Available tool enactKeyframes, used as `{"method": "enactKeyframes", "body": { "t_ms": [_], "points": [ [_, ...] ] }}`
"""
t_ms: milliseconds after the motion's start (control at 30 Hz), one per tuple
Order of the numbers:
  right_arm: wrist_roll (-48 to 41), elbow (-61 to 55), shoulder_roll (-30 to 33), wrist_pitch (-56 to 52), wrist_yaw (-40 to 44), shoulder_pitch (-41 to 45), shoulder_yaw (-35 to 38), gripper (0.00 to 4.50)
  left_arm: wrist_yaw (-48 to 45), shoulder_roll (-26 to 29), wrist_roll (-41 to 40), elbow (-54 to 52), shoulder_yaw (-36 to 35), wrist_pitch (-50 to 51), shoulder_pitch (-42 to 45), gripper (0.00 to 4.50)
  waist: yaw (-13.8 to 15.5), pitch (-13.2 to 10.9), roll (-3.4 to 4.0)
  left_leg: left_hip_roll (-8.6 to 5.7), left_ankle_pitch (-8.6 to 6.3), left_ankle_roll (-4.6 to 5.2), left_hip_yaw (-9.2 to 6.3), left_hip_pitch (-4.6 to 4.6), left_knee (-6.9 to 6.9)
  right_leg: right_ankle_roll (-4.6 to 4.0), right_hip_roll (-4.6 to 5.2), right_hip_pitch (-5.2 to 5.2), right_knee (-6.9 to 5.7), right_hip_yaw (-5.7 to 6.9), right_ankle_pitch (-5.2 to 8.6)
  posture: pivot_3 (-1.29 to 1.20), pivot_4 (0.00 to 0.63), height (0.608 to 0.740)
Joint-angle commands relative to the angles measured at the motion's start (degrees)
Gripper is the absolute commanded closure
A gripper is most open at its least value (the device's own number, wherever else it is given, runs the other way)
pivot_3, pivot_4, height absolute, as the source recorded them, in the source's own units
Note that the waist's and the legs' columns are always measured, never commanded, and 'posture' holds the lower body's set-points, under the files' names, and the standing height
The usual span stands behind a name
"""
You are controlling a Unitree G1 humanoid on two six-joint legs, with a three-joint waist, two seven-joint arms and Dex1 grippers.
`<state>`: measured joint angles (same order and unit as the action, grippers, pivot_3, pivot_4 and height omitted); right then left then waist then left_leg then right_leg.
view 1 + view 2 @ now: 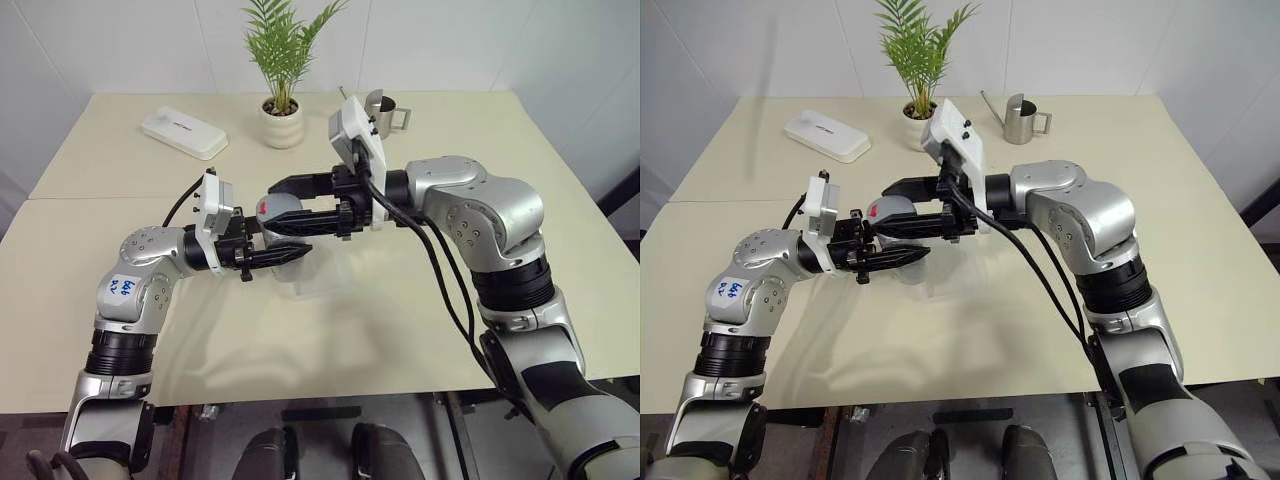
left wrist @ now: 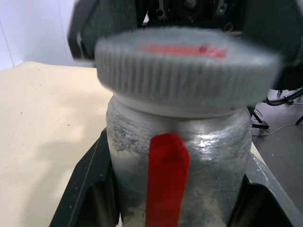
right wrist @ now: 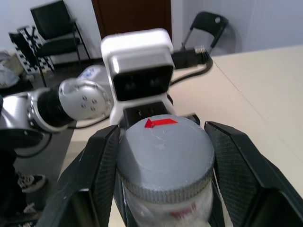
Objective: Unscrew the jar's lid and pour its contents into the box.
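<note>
The grey lid will go from my right gripper down on the bare cream table [image 1: 457,271] under the hanging black cables.
The silver-grey jar [image 1: 280,212] with a red label strip [image 2: 166,175] hangs above the table, upright. My left gripper [image 1: 285,238] is shut on its body, and its black fingers [image 2: 90,189] press both sides. The round grey lid [image 3: 163,153] with a red mark sits on the jar's white neck. My right gripper [image 3: 163,137] reaches in from the right and is shut on the lid's ribbed rim. The clear box [image 1: 322,285] lies faintly visible on the table just below the jar. The contents are hidden inside the jar.
At the back of the cream table [image 1: 420,330] stand a white oblong case [image 1: 184,132], a potted plant [image 1: 283,120] and a steel watering jug [image 1: 386,115]. Black cables [image 1: 440,270] hang from my right wrist over the table.
</note>
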<state>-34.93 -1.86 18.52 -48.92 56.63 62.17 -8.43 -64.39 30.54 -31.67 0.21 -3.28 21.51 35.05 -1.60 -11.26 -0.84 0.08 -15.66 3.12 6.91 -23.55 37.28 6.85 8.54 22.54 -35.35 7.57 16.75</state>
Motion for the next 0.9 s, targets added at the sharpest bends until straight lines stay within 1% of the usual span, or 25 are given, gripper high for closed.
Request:
{"method": "enactKeyframes", "body": {
  "t_ms": [33,67,133,200,267,333,367,433,467,500,567,600,667,733,800,900],
  "points": [
    [-7.62,-1.97,-1.28,-1.09,-1.14,0.74,8.48,1.99,0.28,0.76,-0.85,-2.81,-0.93,-0.06,-0.88,2.47,0.0,0.0,0.0,0.0,0.0,0.0,0.0,0.0,0.0,0.0,0.0,0.0,0.0,0.0,0.0,0.0,0.15,0.74],
    [-9.02,-2.33,-1.27,-1.61,-1.53,0.51,9.89,1.99,0.35,0.76,-0.86,-2.94,-0.95,-0.02,-1.0,2.47,0.02,0.0,0.0,-0.01,0.0,0.0,0.0,0.01,-0.02,0.0,0.0,0.0,0.01,0.0,0.0,0.0,0.15,0.74],
    [-8.88,-3.33,0.49,-1.6,-3.44,-1.06,11.8,1.99,0.48,0.81,-0.94,-3.12,-1.16,0.0,-1.34,2.47,0.14,0.0,0.0,-0.02,0.0,0.0,-0.05,0.0,-0.03,0.0,0.01,-0.01,0.0,0.01,0.0,0.0,0.15,0.74],
    [-6.13,-4.65,3.43,-0.29,-6.27,-4.5,13.06,1.99,0.67,0.97,-1.24,-3.5,-1.62,0.09,-1.87,2.47,0.23,0.01,-0.01,-0.04,0.0,0.01,-0.06,0.0,-0.04,0.0,0.02,-0.01,0.01,0.01,0.0,0.0,0.15,0.74],
    [-2.44,-6.04,7.21,2.93,-7.02,-8.82,12.93,1.99,0.97,1.07,-1.72,-3.85,-2.27,0.29,-2.29,2.47,0.39,0.01,-0.02,-0.06,-0.02,0.02,-0.1,0.0,-0.04,0.0,0.03,-0.03,0.02,0.01,0.0,0.0,0.15,0.74],
    [0.36,-6.59,10.53,7.47,-8.34,-15.59,15.56,1.99,1.04,1.33,-2.27,-3.79,-3.18,0.34,-2.57,2.47,0.55,0.01,-0.02,-0.1,-0.03,0.04,-0.09,-0.03,-0.06,0.01,0.05,-0.03,0.1,0.0,0.0,0.0,0.15,0.74],
    [1.11,-6.67,11.31,9.21,-8.99,-17.84,16.57,1.99,1.04,1.46,-2.47,-3.76,-3.49,0.33,-2.68,2.47,0.63,0.01,-0.02,-0.1,-0.03,0.05,-0.05,-0.04,-0.09,0.01,0.05,-0.03,0.16,0.0,0.0,0.0,0.15,0.74],
    [3.67,-6.38,12.2,17.0,-8.5,-24.76,19.28,1.99,1.08,1.67,-2.6,-3.29,-4.09,0.15,-2.68,2.47,0.6,-0.01,0.01,-0.08,-0.03,0.04,0.01,-0.05,-0.13,0.02,0.02,-0.04,0.28,0.01,0.0,0.0,0.15,0.74],
    [4.44,-6.15,12.45,19.29,-8.36,-27.07,20.0,1.99,1.08,1.73,-2.62,-3.1,-4.29,0.07,-2.67,2.47,0.63,-0.01,0.01,-0.06,-0.02,0.04,0.05,-0.05,-0.17,0.03,0.0,-0.03,0.34,0.01,0.0,0.0,0.15,0.74],
    [5.75,-5.0,12.08,22.42,-9.76,-31.38,21.99,1.99,1.47,1.68,-2.8,-2.74,-4.76,0.09,-2.67,2.47,0.6,-0.01,0.01,-0.03,-0.02,0.03,0.04,-0.01,-0.17,0.03,-0.04,-0.08,0.32,0.03,0.0,0.0,0.15,0.74],
    [7.61,-2.66,11.55,26.97,-11.58,-36.52,23.99,1.99,1.95,1.6,-3.06,-2.37,-5.29,0.14,-2.69,2.47,0.71,0.0,0.01,-0.03,-0.02,0.03,0.09,-0.01,-0.18,0.05,-0.04,-0.07,0.35,0.0,0.01,0.0,0.15,0.74],
    [11.79,0.83,12.06,31.85,-13.14,-40.32,23.36,1.99,2.13,1.54,-3.24,-2.06,-5.51,0.25,-2.66,2.47,0.84,0.0,0.01,-0.03,-0.02,0.03,0.07,0.02,-0.16,0.05,-0.04,-0.11,0.34,0.01,0.01,0.0,0.15,0.74],
    [16.07,6.65,11.57,39.06,-15.11,-44.52,23.19,1.99,2.12,1.45,-3.3,-1.52,-5.57,0.25,-2.47,2.47,0.91,0.0,0.0,-0.04,-0.01,0.05,0.13,0.05,-0.1,0.06,-0.03,-0.15,0.35,-0.03,0.01,0.0,0.15,0.74],
    [16.92,10.56,10.44,42.72,-16.69,-45.61,23.82,1.99,1.91,1.25,-3.12,-0.88,-5.38,0.19,-1.94,2.47,0.82,-0.01,0.02,-0.06,0.02,0.1,0.18,0.07,-0.09,0.09,-0.02,-0.15,0.31,-0.1,-0.01,0.0,0.15,0.74],
    [16.99,12.76,9.55,44.04,-17.8,-45.59,24.08,1.99,1.72,1.01,-2.86,-0.13,-4.97,0.13,-1.18,2.47,0.16,-0.04,0.06,-0.05,0.07,0.1,0.23,0.16,-0.09,0.1,-0.01,-0.16,0.21,-0.21,-0.03,0.0,0.15,0.74],
    [17.46,14.83,9.05,45.13,-18.72,-45.68,23.45,1.99,1.43,0.77,-2.71,0.73,-4.46,0.11,-0.19,2.47,-0.06,-0.04,0.06,-0.01,0.17,0.03,0.2,0.24,-0.11,0.02,-0.02,-0.16,0.12,-0.27,-0.1,0.0,0.15,0.74]
  ]
}}
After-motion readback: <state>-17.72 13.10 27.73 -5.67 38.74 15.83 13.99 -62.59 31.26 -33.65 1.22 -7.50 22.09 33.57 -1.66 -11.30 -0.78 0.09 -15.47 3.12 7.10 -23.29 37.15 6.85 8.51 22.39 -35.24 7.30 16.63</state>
